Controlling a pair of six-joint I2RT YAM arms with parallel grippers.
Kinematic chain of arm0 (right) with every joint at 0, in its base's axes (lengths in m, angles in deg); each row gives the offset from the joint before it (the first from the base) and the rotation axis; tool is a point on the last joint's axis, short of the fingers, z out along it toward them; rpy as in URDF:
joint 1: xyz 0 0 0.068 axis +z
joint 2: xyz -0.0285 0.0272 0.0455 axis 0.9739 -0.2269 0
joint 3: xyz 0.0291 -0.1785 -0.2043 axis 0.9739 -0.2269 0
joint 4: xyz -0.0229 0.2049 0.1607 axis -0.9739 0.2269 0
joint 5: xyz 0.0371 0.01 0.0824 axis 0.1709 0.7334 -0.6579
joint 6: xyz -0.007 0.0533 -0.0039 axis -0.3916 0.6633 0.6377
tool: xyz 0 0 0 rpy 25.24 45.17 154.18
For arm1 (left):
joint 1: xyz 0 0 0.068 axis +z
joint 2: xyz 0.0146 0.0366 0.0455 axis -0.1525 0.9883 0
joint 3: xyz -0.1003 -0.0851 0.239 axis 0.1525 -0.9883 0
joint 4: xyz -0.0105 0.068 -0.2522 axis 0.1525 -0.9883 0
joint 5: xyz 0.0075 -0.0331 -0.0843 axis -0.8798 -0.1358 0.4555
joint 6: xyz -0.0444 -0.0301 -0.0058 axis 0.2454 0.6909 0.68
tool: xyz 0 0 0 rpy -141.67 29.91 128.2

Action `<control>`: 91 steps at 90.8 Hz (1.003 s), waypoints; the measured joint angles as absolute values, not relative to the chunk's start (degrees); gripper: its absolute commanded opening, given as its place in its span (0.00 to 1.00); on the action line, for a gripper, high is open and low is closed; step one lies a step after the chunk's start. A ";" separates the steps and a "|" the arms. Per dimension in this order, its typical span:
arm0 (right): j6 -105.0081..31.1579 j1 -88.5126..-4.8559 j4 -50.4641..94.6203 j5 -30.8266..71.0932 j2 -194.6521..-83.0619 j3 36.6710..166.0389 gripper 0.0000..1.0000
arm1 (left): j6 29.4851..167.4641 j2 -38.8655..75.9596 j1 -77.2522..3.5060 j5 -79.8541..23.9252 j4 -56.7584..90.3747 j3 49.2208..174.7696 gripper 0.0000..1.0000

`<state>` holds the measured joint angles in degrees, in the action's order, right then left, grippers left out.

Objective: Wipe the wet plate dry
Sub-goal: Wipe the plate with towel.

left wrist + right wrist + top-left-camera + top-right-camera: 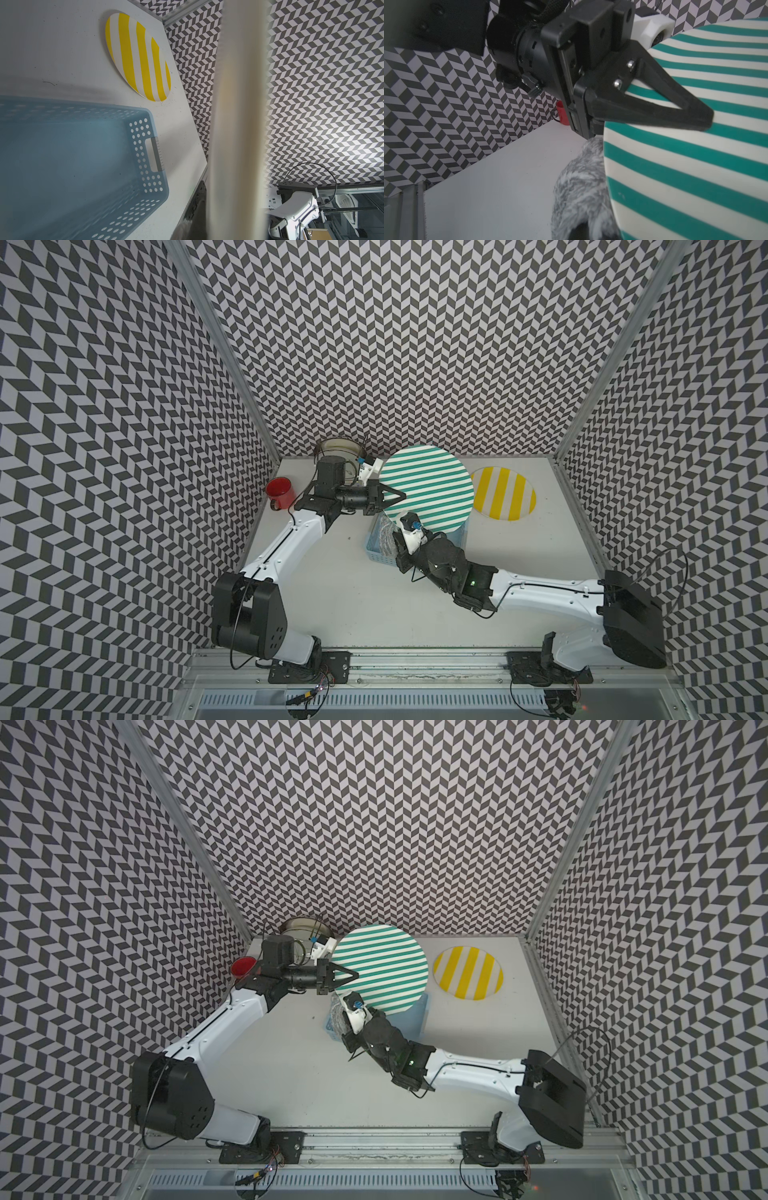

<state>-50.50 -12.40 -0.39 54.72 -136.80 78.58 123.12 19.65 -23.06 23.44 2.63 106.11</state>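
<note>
My right gripper will let go of the fluffy grey cloth on the table (504, 563) next to the blue basket, in front of the yellow-striped plate.
A round plate with green and cream stripes (432, 489) (386, 969) hangs tilted above the table in both top views. My left gripper (401, 494) (353, 974) is shut on its left rim. In the left wrist view the plate shows edge-on as a cream band (236, 124). My right gripper (395, 537) (344, 1019) (583, 230) is shut on a fluffy grey cloth (384, 535) (581, 187). The cloth lies against the plate's lower left edge (685, 166), just below the left gripper's black finger (654, 110).
A blue perforated basket (376, 549) (417, 1015) (145, 145) sits on the table under the plate. A yellow-striped plate (503, 493) (138, 58) lies flat at the back right. A red mug (281, 492) (563, 113) and a metal bowl (338, 448) stand at the back left.
</note>
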 measured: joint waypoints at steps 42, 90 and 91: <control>-50.82 -12.24 -0.28 52.38 -136.73 81.92 0.00 | 121.37 19.02 -23.17 22.90 3.13 105.32 0.00; -37.32 -18.63 6.60 63.99 -104.69 74.29 0.00 | 108.02 21.53 -20.68 16.25 -2.99 111.27 0.00; -36.35 -19.09 7.96 64.36 -104.27 73.90 0.00 | 107.45 21.51 -20.50 16.25 -2.97 111.40 0.00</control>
